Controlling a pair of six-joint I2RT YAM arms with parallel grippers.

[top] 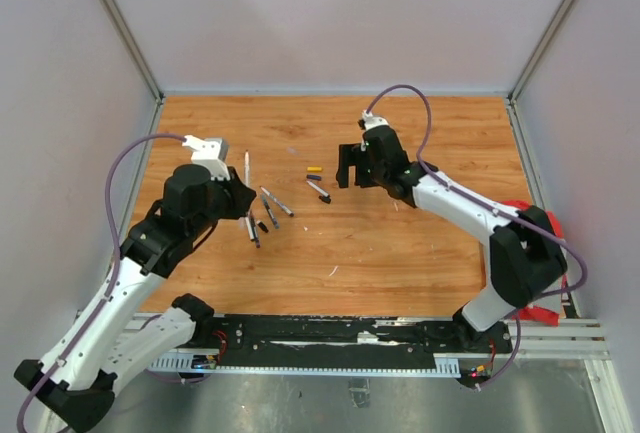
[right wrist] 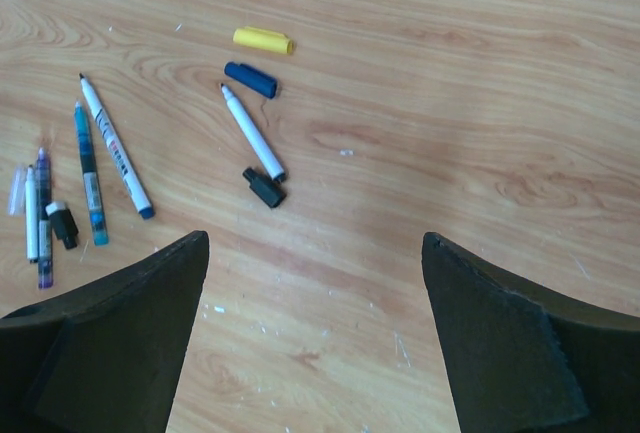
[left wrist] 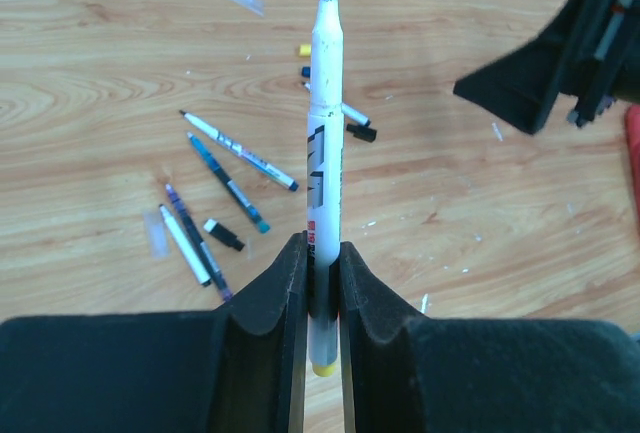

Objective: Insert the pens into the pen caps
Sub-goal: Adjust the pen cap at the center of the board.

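I will close my right gripper on the ends of the yellow cap [top: 314, 169] [right wrist: 264, 40] next to the dark blue cap, because my left gripper is holding the yellow-ended pen.
My left gripper [left wrist: 322, 253] is shut on a white pen [left wrist: 327, 123] with a dark tip and a yellow end, held above the table with the tip pointing away; it also shows in the top view [top: 247, 165]. My right gripper [right wrist: 315, 243] is open and empty above bare wood, near a white pen [right wrist: 252, 134] and a black cap [right wrist: 264, 188]. A yellow cap [right wrist: 264, 40] and a dark blue cap [right wrist: 251, 79] lie just beyond. Further left lie a white pen with a blue end [right wrist: 115, 148], a teal pen [right wrist: 90, 175], two thin pens [right wrist: 40, 215] and another black cap [right wrist: 62, 225].
The wooden table [top: 400, 243] is walled on three sides. A red object [top: 548, 225] sits at the right edge behind the right arm. The right gripper's body [left wrist: 560, 63] shows at the upper right of the left wrist view.
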